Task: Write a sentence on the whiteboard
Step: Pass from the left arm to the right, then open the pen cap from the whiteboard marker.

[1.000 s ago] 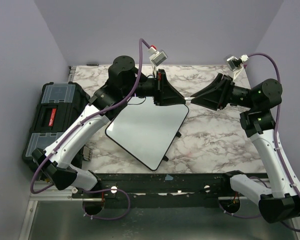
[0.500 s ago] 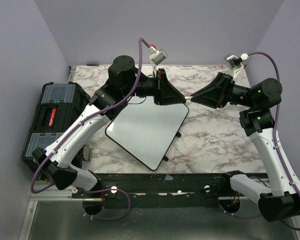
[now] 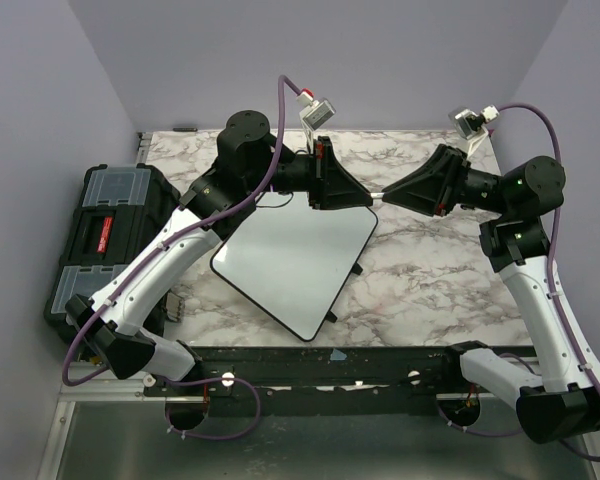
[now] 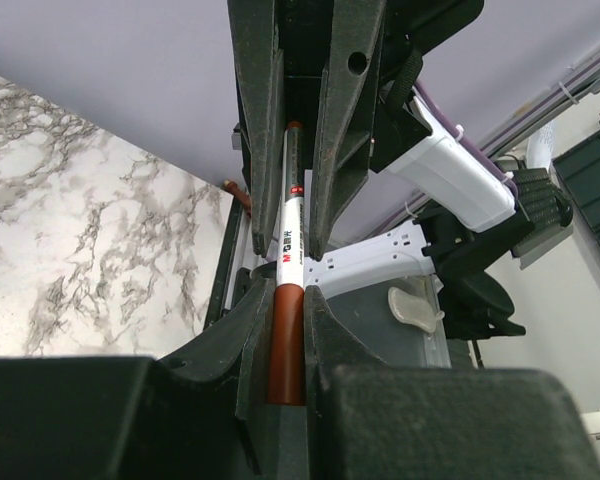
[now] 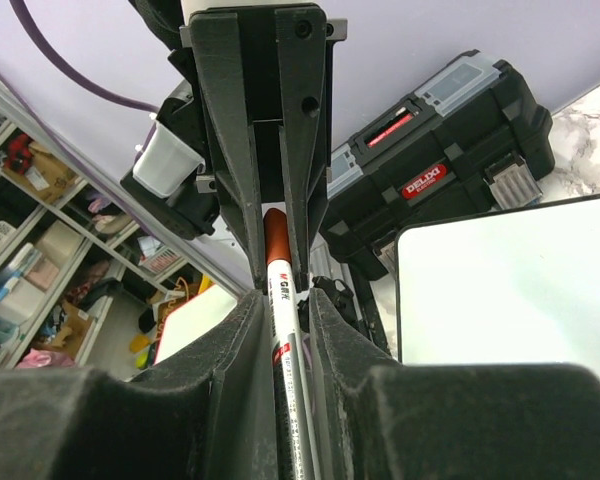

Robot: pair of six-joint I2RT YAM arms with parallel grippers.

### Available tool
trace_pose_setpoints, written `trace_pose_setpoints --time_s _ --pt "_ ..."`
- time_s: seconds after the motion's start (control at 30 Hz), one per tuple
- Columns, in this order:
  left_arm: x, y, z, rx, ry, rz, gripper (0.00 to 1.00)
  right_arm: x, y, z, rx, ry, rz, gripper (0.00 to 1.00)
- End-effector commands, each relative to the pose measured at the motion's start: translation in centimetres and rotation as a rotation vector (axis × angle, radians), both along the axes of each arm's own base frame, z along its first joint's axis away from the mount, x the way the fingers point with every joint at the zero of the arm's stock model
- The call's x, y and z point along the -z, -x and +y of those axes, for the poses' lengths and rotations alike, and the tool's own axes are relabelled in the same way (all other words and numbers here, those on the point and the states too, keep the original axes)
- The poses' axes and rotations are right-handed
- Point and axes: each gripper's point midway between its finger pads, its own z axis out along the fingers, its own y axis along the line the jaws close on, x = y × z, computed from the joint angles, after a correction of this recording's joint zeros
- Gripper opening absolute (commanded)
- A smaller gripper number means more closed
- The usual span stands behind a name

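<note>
The left gripper's fingers reach past the cap's edge onto the marker's white body, so they should open, back away and grab the cap's closed end (image 4: pixel 286 390).
The whiteboard (image 3: pixel 295 260) lies tilted on the marble table, and its surface shows no red writing; the sentence is not in view. Above the board's far right corner my two grippers meet tip to tip on one marker (image 3: pixel 378 197). My left gripper (image 3: pixel 365 197) is shut on its dark red cap (image 4: pixel 287 340). My right gripper (image 3: pixel 392 196) is shut on its white barrel (image 5: pixel 285 330). The left wrist view shows my left gripper (image 4: pixel 285 300) with the right fingers (image 4: pixel 265 150) opposite. The right wrist view shows my right gripper (image 5: pixel 283 310), the cap (image 5: pixel 277 235) and the blank board (image 5: pixel 510 290).
A black toolbox (image 3: pixel 105 240) with clear lid compartments stands off the table's left edge, also in the right wrist view (image 5: pixel 440 170). Purple walls close in the table at the back and sides. The arm bases sit along the near edge.
My right wrist has lifted very slightly. Both grippers still hold the marker in the same place over the board's corner.
</note>
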Motion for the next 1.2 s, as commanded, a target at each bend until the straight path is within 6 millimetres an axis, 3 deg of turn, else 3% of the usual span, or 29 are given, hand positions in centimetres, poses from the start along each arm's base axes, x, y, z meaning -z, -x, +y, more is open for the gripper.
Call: trace_pose_setpoints --time_s 0.0,0.23,0.47,0.5,0.57,0.63,0.77,0.93,1.17 --pt "-0.1 0.2 -0.5 0.018 0.009 -0.005 0.00 -1.0 0.8 -0.1 -0.022 -0.001 -0.023 0.26" --pt "0.0 0.2 -0.5 0.016 0.008 -0.002 0.00 -1.0 0.6 -0.1 -0.012 -0.006 -0.019 0.01" --pt "0.1 0.3 -0.4 0.015 0.001 0.002 0.03 -0.7 0.7 -0.1 0.000 -0.008 -0.021 0.01" --pt "0.1 0.3 -0.4 0.013 0.000 0.002 0.10 -0.5 0.6 -0.1 0.002 -0.005 -0.020 0.01" --pt "0.1 0.3 -0.2 0.004 -0.005 -0.002 0.36 -0.2 0.6 -0.1 0.009 0.001 -0.019 0.01" --pt "-0.2 0.3 0.2 -0.010 -0.008 -0.007 0.55 0.1 0.4 -0.2 0.017 0.012 -0.008 0.01" --pt "-1.4 0.4 1.8 -0.029 0.019 0.004 0.75 1.0 0.1 -0.2 0.035 0.047 0.012 0.01" --pt "-2.0 0.7 3.8 -0.067 0.033 -0.011 0.76 1.2 0.4 -0.4 0.051 0.047 0.009 0.01" --pt "0.7 0.7 4.3 -0.087 0.023 0.021 0.66 1.3 1.0 -0.4 0.037 0.027 0.014 0.01"
